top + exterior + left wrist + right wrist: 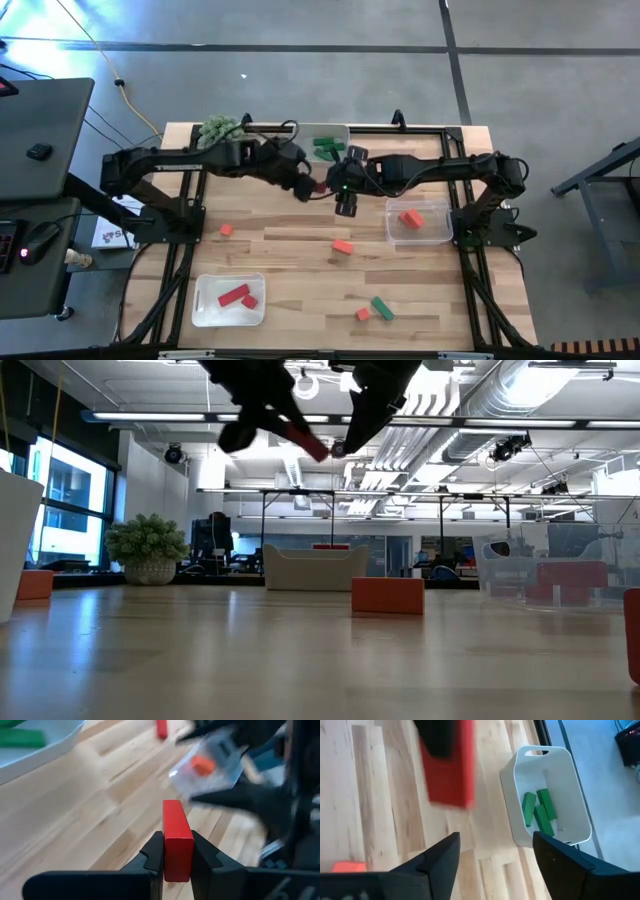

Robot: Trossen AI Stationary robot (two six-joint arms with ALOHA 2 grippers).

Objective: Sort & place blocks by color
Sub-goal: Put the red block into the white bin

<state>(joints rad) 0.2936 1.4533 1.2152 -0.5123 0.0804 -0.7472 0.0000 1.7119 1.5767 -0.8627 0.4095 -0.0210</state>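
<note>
The front white tray has a far side and a longer red block (230,285). I will use my left gripper to lay the red block I am placing, now high over the table's middle, between them.
My left gripper (308,187) is high over the middle of the table, shut on a red block (177,837), which also shows in the low view (308,442). My right gripper (495,855) hovers open right beside it (347,205); the red block (450,770) floats ahead of its fingers, untouched. Loose on the table lie an orange block (343,246), another orange one (227,230), and near the front edge an orange (362,314) and a green block (382,308). My left gripper pinches the red block between its two fingers (155,852), on the block's two long side faces near its rear end (177,865). The block sticks out ahead of the fingertips, along them. It is lifted clear of the table and slants downward (308,442).
A white tray with green blocks (330,133) sits at the far edge. A clear tray (435,235) on the right holds an orange block (410,218). A white tray (205,310) near the front left holds red blocks. A spiky green plant ball (218,128) stands at the far left.
</note>
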